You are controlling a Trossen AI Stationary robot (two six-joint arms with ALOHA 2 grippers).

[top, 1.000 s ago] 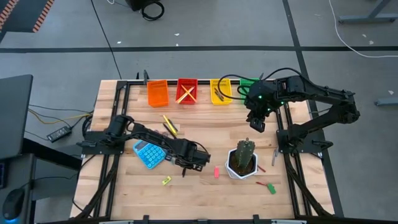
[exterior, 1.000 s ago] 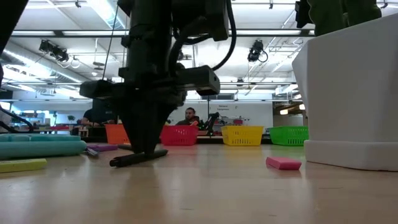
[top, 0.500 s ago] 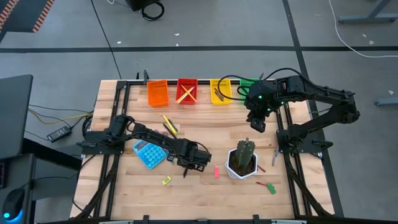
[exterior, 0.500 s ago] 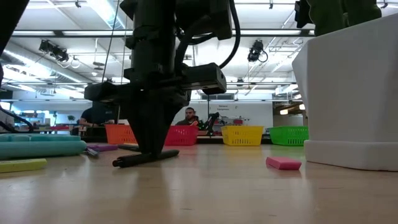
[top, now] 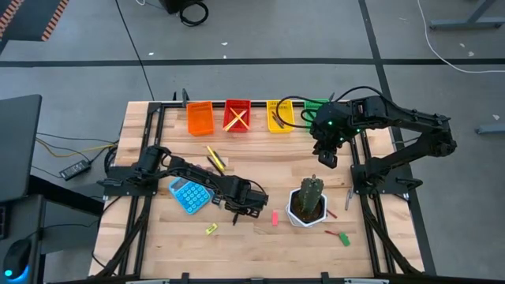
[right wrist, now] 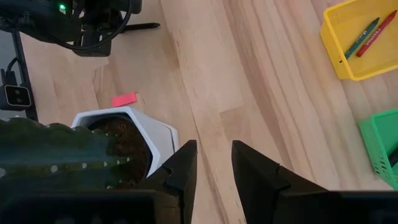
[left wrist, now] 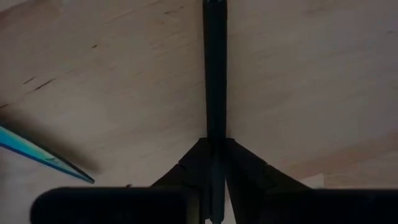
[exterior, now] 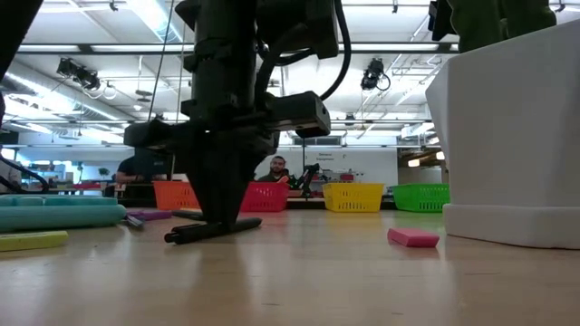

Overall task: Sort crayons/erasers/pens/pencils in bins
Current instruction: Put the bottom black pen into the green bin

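Observation:
Next, I open my left gripper, which pinches the black pen near the middle of its body, then back off and take the pen closer to its clip end (exterior: 175, 237).
A slim black pen (top: 236, 218) lies on the wooden table left of the white cactus pot (top: 308, 207). My left gripper (top: 239, 210) stands over it, pointing down, shut on it; the low view (exterior: 220, 220) and the left wrist view (left wrist: 214, 146) show this too. My right gripper (top: 326, 160) hangs open and empty above the table, near the green bin (top: 316, 105). The orange bin (top: 200, 117), the red bin (top: 237, 115) holding yellow pencils, and the yellow bin (right wrist: 360, 37) holding crayons line the far edge. My left gripper pinches the pen's shaft (left wrist: 214, 127) between its two fingers, about mid-length as the low view shows. The fingers (exterior: 227, 204) come from above, pointing down, and lie across the pen. The pen (exterior: 195, 232) lies along the table top.
A blue calculator (top: 189, 195) lies just left of my left gripper. A yellow stick (top: 215, 156) lies farther back. A pink eraser (top: 274, 218) and a yellow-green eraser (top: 211, 229) lie near the front. Small crayons and an eraser (top: 341, 237) lie right of the pot.
In the low view my left gripper has shifted slightly at the pen in the first half second. More of the pen's far end now shows beside the fingers. Since then nothing has moved.

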